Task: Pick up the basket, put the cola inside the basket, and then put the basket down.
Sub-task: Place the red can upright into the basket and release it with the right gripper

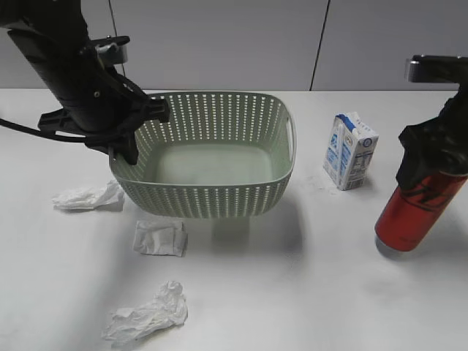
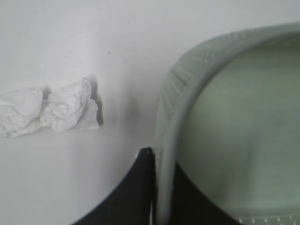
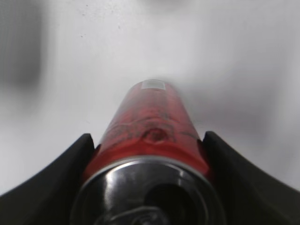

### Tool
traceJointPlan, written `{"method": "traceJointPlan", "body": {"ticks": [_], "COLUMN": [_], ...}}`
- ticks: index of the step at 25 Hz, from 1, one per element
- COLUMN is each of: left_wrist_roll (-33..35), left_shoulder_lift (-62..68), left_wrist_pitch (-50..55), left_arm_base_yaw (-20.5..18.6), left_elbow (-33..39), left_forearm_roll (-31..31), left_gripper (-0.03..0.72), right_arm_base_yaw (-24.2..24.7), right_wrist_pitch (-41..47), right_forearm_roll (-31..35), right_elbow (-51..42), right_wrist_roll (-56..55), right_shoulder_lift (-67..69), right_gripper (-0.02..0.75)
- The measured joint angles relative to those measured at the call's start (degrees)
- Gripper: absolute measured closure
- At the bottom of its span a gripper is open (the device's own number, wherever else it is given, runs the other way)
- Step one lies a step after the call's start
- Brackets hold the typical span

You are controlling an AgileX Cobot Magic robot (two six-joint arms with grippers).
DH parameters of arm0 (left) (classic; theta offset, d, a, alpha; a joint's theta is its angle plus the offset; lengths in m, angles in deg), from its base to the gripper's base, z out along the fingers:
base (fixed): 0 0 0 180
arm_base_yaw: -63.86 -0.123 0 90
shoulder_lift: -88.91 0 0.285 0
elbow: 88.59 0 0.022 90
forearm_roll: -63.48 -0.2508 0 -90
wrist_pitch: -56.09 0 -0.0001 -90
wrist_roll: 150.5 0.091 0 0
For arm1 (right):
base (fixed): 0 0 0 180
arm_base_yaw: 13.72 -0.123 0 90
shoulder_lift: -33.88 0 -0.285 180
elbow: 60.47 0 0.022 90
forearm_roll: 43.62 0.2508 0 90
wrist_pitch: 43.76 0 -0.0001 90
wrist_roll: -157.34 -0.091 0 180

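Next, I set the cola upright on the pale green basket's bottom near its front side (image 1: 234, 178) and release it with my right gripper.
The pale green basket (image 1: 212, 197) is in the middle of the exterior view, its shadow on the table below its front wall. My left gripper (image 1: 128, 139) is shut on its left wall. In the left wrist view the two jaws (image 2: 161, 159) clamp the basket's rim (image 2: 187, 75), one outside and one inside. My right gripper (image 1: 431, 157) is shut on the upper part of the red cola can (image 1: 417, 216), which tilts at the right of the basket, beyond the carton. In the right wrist view the cola (image 3: 150, 117) sits between both jaws (image 3: 147, 140).
A small blue-and-white carton (image 1: 351, 150) stands between the basket and the cola. Three crumpled white tissues lie left of and in front of the basket (image 1: 91, 196) (image 1: 161, 238) (image 1: 146, 314). One tissue shows in the left wrist view (image 2: 51, 112).
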Motion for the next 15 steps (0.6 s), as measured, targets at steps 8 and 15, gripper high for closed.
{"method": "traceJointPlan", "body": {"ticks": [8, 15], "left_wrist_roll": [2.9, 4.7], "left_shoulder_lift": [0.1, 0.8], "left_wrist_pitch": [0.2, 0.9], "left_arm_base_yaw": [0.0, 0.1], "left_elbow": [0.0, 0.2], "left_forearm_roll": [0.0, -0.9], "left_gripper": [0.686, 0.686], "right_arm_base_yaw": [-1.6, -14.0], "right_wrist_pitch": [9.0, 12.4], "right_forearm_roll": [0.1, 0.1], "right_elbow": [19.8, 35.1], "right_wrist_roll": [3.3, 4.0], "right_shoulder_lift": [-6.6, -1.9], "right_gripper": [0.236, 0.236]}}
